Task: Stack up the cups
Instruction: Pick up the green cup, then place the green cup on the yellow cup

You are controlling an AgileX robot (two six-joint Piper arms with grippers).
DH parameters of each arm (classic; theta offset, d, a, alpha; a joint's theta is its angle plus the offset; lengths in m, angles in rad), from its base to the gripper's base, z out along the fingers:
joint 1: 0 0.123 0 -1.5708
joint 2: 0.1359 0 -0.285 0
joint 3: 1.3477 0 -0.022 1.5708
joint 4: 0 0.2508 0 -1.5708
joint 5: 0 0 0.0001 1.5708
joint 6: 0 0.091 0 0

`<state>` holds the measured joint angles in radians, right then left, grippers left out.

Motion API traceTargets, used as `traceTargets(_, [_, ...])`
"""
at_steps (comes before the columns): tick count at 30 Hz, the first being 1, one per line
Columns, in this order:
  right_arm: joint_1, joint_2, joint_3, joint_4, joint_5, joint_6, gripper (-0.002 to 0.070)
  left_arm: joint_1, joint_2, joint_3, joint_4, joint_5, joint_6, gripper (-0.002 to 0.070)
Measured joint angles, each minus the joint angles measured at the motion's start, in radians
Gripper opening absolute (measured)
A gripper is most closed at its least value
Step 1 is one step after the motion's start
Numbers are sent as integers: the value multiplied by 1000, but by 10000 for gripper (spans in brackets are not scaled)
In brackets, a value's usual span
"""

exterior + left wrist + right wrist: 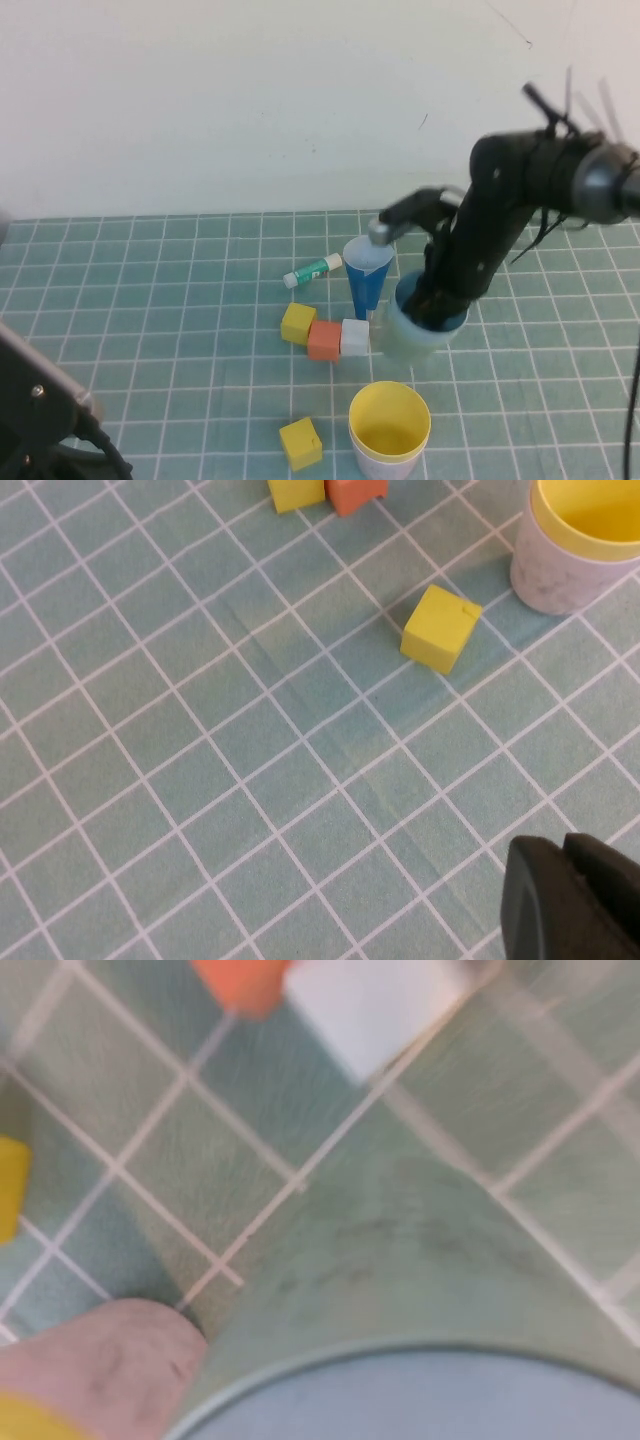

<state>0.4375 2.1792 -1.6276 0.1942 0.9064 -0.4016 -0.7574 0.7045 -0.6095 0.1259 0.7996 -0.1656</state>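
The robot's right gripper needs to release the pale green cup inside the yellow-lined pale cup (391,412) next to the lone yellow cube.
My right gripper (432,300) reaches into a pale green cup with a blue inside (415,328) and holds it by the rim, just right of the white cube. The fingers are hidden inside the cup. The right wrist view shows the cup's wall (400,1260) close up. A yellow-lined pale cup (390,425) stands upright near the front; it also shows in the left wrist view (575,550) and the right wrist view (90,1360). A tall blue cup (368,270) stands just left of the held cup. My left gripper (565,880) is shut and empty at the front left.
A row of yellow (298,323), orange (324,340) and white (355,337) cubes lies left of the held cup. Another yellow cube (301,443) sits beside the yellow cup. A small white-and-green tube (312,270) lies behind the cubes. The wall stands behind.
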Motion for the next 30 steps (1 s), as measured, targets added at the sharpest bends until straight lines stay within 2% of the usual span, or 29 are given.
traceTargets(5, [0, -179, 0, -61, 44, 26, 80, 0, 0, 0, 0, 9, 0, -1])
traceTargets(12, [49, -344, 0, -72, 225, 21, 79, 0, 0, 0, 0, 13, 0, -1])
traceTargets(20, [197, -305, 0, -71, 249, 22, 79, 0, 0, 0, 24, -3, -1, -2])
traceTargets(30, [214, -218, 0, -75, 270, 49, 79, 0, 0, 0, 31, -6, -1, -2])
